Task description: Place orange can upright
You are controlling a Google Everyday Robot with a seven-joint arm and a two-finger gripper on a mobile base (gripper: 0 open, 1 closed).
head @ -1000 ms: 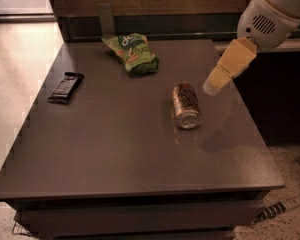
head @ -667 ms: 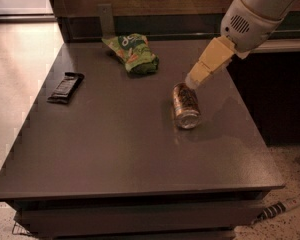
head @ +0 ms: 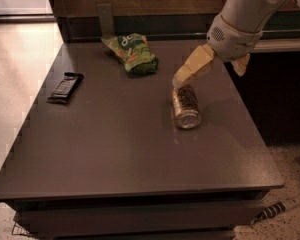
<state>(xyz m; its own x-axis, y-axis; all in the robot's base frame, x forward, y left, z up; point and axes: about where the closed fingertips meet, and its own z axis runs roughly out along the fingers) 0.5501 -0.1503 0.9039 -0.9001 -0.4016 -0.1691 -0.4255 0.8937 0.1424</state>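
The robot's gripper should close on the middle of the orange can (head: 184, 98), one finger on each side, behind the silver end that faces the front.
The orange can (head: 185, 106) lies on its side near the right middle of the dark grey table (head: 115, 149), with one silver end facing the front. My gripper (head: 208, 76) hangs over the can's far end. It is open. One tan finger (head: 192, 69) reaches down to just above the can's far end, and the other finger (head: 241, 64) shows further right, behind the wrist. The gripper holds nothing.
A green snack bag (head: 132, 53) lies at the back middle of the table. A flat black wrapped bar (head: 65, 87) lies near the left edge. A dark cabinet stands to the right of the table, and a wooden wall panel runs behind it.
My gripper has moved left and down, from the table's right side to over the can's far end. The can, the bag and the bar have not moved.
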